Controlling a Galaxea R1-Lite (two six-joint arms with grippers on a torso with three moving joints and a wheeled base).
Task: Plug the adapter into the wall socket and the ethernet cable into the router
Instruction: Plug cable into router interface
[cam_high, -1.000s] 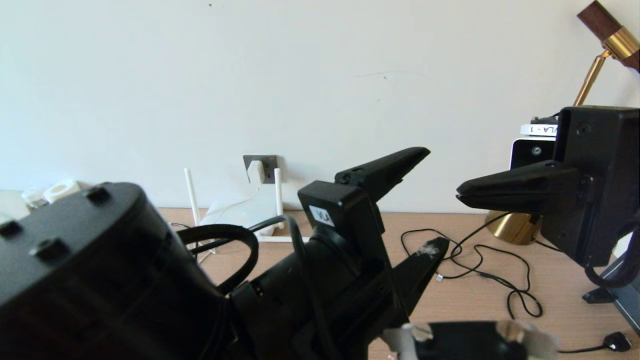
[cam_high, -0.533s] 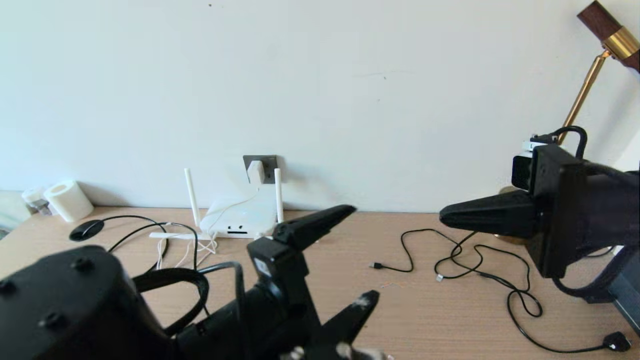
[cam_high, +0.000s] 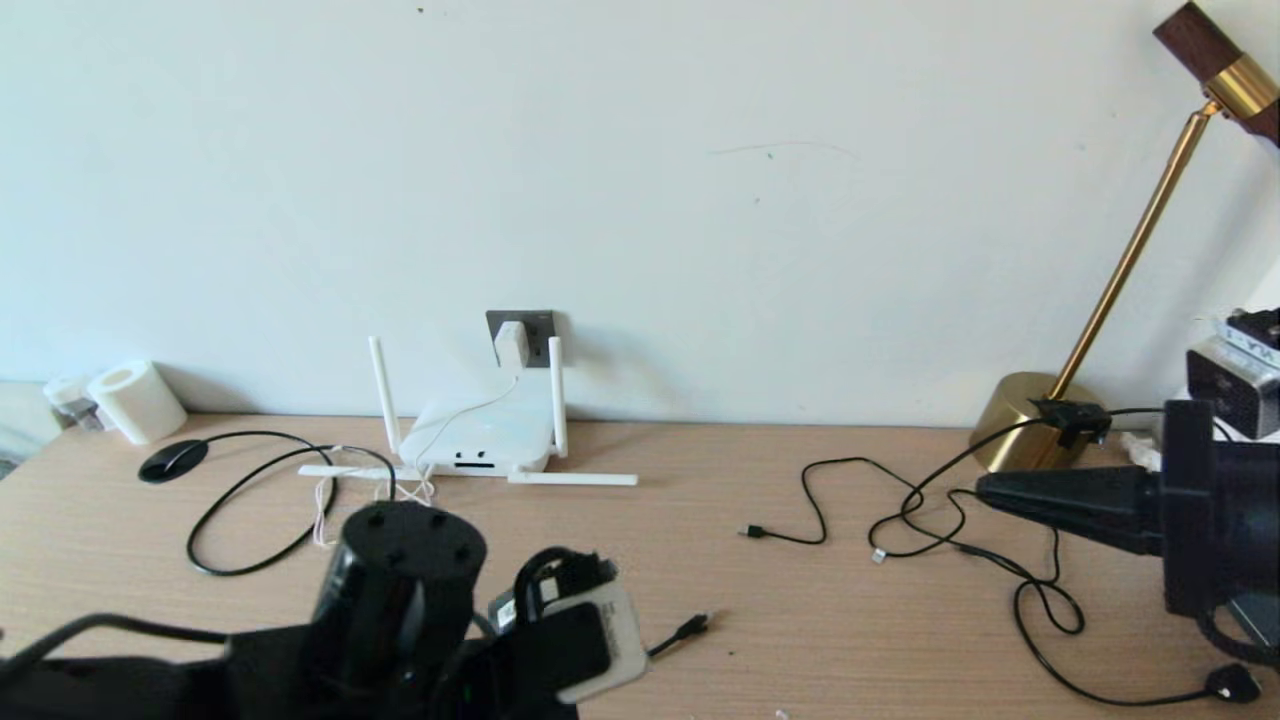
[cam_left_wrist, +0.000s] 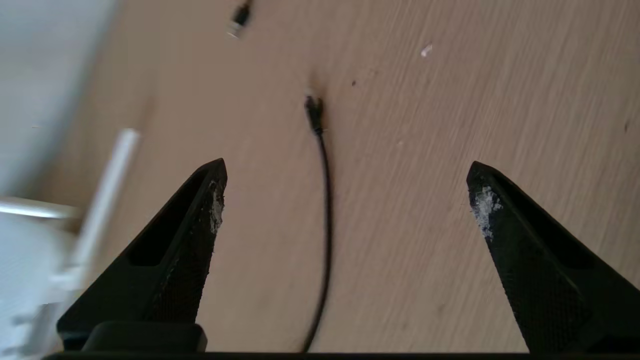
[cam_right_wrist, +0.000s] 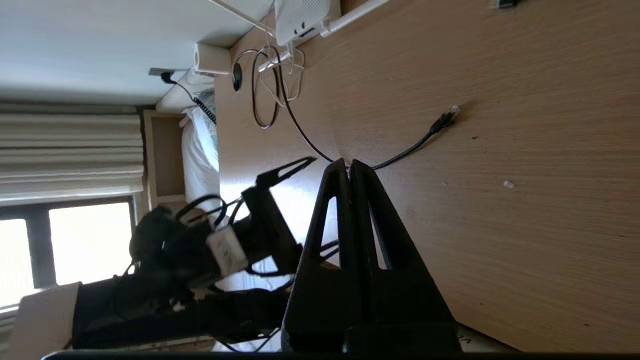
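Note:
The black sleeve (cam_high: 691, 628) (cam_left_wrist: 315, 119) of the ethernet cable's plug, just behind the plug's clear tip, is the part my left gripper should close on.
The white adapter (cam_high: 511, 342) sits in the dark grey wall socket (cam_high: 538, 324), and its thin white cord drops onto the white router (cam_high: 478, 432) at the back of the desk. The black ethernet cable (cam_high: 676, 632) lies loose on the wood with its clear plug tip (cam_right_wrist: 453, 110) unplugged. My left gripper (cam_left_wrist: 346, 167) hangs open above the ethernet cable (cam_left_wrist: 324, 175), whose line runs between the two fingers without touching them. In the head view the left wrist (cam_high: 570, 640) hides those fingers. My right gripper (cam_high: 990, 490) is shut and empty, low at the right.
Thin black cables (cam_high: 950, 540) with small plugs loop across the right half of the desk, ending in a black plug (cam_high: 1230, 683). A brass lamp base (cam_high: 1025, 440) stands at the back right. A paper roll (cam_high: 135, 400) and a black puck (cam_high: 172, 460) sit at the back left.
Both arms have dropped out of the head camera's way. The left arm sank to the front left, over the ethernet cable; the right gripper pulled back to the right and lower.

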